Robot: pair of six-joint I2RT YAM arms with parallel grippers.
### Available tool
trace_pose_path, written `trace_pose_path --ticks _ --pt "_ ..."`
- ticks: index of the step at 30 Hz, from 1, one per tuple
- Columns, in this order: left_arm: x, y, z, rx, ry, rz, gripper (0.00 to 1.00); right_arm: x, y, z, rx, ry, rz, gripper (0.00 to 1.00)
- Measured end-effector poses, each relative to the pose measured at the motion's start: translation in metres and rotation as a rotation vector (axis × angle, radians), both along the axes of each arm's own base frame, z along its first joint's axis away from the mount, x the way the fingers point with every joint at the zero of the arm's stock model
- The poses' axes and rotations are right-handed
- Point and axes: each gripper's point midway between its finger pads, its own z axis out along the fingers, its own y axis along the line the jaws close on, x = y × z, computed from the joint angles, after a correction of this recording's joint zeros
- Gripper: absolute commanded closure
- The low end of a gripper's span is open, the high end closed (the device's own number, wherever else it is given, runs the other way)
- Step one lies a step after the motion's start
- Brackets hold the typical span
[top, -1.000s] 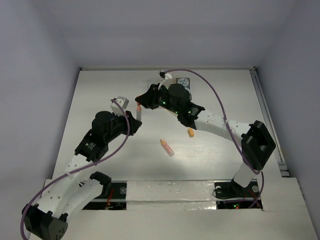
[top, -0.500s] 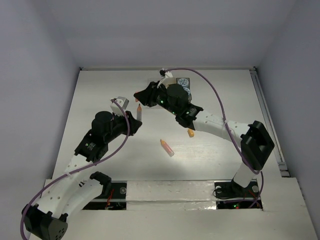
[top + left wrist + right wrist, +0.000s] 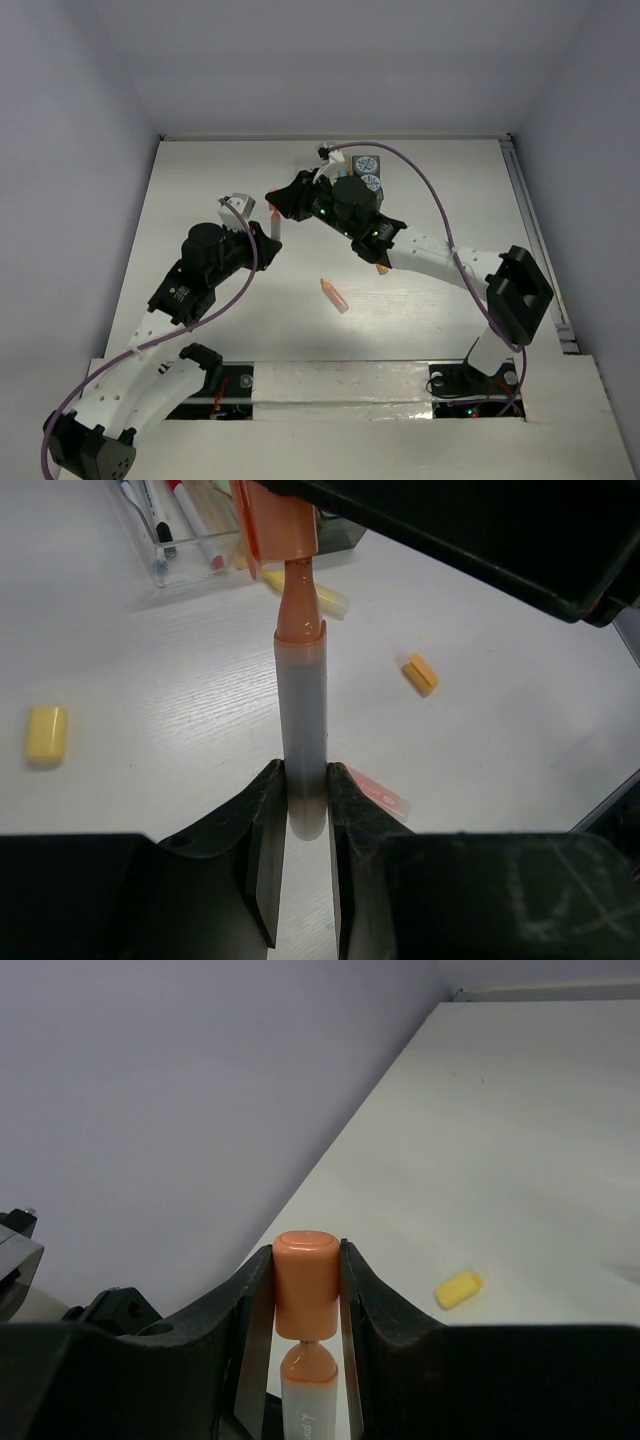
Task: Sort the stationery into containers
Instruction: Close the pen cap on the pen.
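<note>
The robot's right gripper needs to push the cap onto the orange marker, now held above the table, and then release the marker in the bin (image 3: 339,188) between the clear bin and the blue-white rolls.
My left gripper (image 3: 303,785) (image 3: 270,238) is shut on the grey-white barrel of an orange marker (image 3: 301,710) (image 3: 277,229) and holds it above the table. My right gripper (image 3: 306,1255) (image 3: 281,203) is shut on the marker's orange cap (image 3: 306,1285) (image 3: 275,525). The tip of the marker's orange end is in the mouth of the cap. The containers (image 3: 368,172) sit behind the right arm, with round blue-white rolls (image 3: 365,163) in one. The clear bin (image 3: 190,570) holds thin white pens.
A pink-orange marker (image 3: 334,295) (image 3: 380,792) and a small orange piece (image 3: 381,266) (image 3: 421,673) lie on the table. A yellow eraser-like bit (image 3: 46,733) (image 3: 459,1288) lies apart. A yellow marker (image 3: 320,598) lies by the bins.
My right gripper has shifted slightly with the orange cap, bringing it back to the marker's tip. The rolls in the container have stayed in view. The left arm has held still.
</note>
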Motion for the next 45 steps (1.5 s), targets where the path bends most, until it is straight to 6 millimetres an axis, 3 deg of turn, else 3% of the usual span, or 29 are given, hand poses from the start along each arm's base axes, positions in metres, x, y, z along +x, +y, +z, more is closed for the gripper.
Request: trace_pose_path --ticks 11,20,35,45 --pt "0.002 0.003 0.0 0.002 -0.002 0.016 1.0 -0.003 -0.004 -0.001 -0.02 -0.022 -0.032 0.98" --pt "0.004 0.01 0.005 -0.013 -0.012 0.031 1.0 -0.021 0.011 -0.005 -0.034 -0.032 -0.029 0.98" --pt "-0.004 0.024 0.0 0.0 0.015 0.071 1.0 -0.033 0.026 -0.013 -0.046 -0.052 -0.06 1.0" --pt "-0.023 0.033 -0.029 0.035 0.156 0.062 1.0 -0.055 0.027 -0.056 -0.007 0.037 0.028 1.0"
